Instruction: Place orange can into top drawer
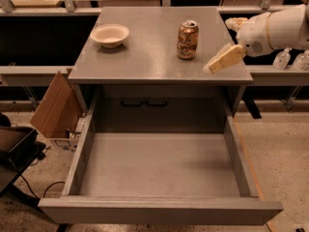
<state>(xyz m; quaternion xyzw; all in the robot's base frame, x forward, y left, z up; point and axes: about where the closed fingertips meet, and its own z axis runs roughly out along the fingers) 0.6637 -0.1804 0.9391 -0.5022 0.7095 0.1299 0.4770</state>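
The orange can is on the grey cabinet top. Next, my gripper goes to its upper half (187,32) and closes there.
The orange can (187,40) stands upright on the grey cabinet top (145,57), right of centre. The top drawer (159,164) is pulled wide open below it, and its flat grey bottom holds nothing. My gripper (217,45) comes in from the right on a white arm, at the cabinet top's right edge, a short way right of the can and not touching it. It is open, with one cream finger (224,58) pointing down-left toward the can and the other finger (235,22) behind it.
A cream bowl (110,34) sits on the cabinet top at the left. A cardboard box (55,105) leans on the floor left of the drawer. Clear bottles (282,59) stand on a ledge at the right. Dark gear (14,146) lies at the lower left.
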